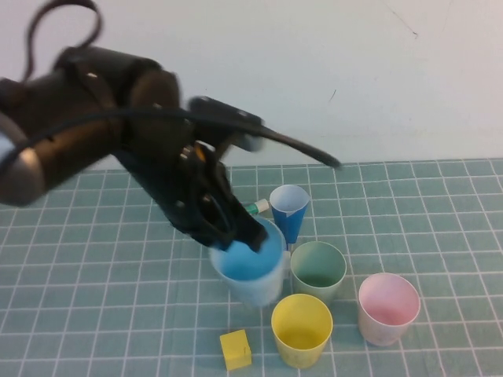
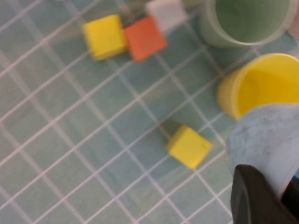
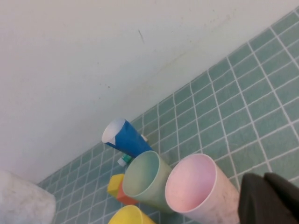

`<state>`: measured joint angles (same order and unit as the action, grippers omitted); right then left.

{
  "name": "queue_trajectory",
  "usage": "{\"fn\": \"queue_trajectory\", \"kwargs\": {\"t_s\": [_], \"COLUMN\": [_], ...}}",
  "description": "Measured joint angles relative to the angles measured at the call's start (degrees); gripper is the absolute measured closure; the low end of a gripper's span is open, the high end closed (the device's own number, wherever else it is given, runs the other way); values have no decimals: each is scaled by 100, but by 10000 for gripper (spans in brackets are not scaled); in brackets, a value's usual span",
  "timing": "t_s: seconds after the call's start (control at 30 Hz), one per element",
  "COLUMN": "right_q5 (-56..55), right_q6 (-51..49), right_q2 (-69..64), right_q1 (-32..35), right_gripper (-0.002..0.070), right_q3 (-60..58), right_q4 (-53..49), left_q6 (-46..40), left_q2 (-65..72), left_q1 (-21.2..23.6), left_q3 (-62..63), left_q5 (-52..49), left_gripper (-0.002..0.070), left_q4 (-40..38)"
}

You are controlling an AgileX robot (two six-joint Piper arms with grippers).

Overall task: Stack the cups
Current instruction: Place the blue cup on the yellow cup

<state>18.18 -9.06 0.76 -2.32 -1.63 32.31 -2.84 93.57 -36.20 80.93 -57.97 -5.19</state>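
My left gripper should release the light blue cup, now held beside the yellow cup, inside the yellow cup [image 1: 302,320] [image 2: 270,89], between the yellow cube and the pink cup.
My left gripper [image 1: 240,236] is shut on the rim of the light blue cup [image 1: 250,271], one finger inside and one outside. The left wrist view shows that cup's pale wall [image 2: 266,135] held between the dark fingers [image 2: 254,196]. The yellow cup [image 1: 302,328], pale green cup [image 1: 318,267] and pink cup [image 1: 387,306] stand upright and separate to its right. My right gripper [image 3: 268,198] is out of the high view. In its wrist view it sits shut and empty just beside the pink cup [image 3: 196,186], with the green cup [image 3: 145,179] behind.
A narrow dark blue cone cup [image 1: 289,210] stands behind the green cup. A yellow cube [image 1: 235,349] lies near the front edge. The left wrist view shows another yellow cube [image 2: 105,36], an orange cube [image 2: 144,38] and a white block [image 2: 166,11]. The white wall is close behind.
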Motion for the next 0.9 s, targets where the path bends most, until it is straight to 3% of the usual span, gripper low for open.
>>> {"fn": "queue_trajectory", "kwargs": {"t_s": [0.2, 0.77, 0.9], "right_q5": [-54, 387, 387], "right_q6": [335, 409, 480], "right_q2": [0, 0, 0], "right_q1": [0, 0, 0], "right_gripper": [679, 679, 676], "right_q3": [0, 0, 0], "right_q4": [0, 0, 16], "left_q6": [-60, -50, -50], "left_q2": [390, 1556, 1633], "left_q1": [-660, -662, -662], "left_q3": [0, 0, 0], "left_q5": [278, 1119, 1136], "left_gripper": [669, 669, 615], "left_q4": [-72, -135, -135]}}
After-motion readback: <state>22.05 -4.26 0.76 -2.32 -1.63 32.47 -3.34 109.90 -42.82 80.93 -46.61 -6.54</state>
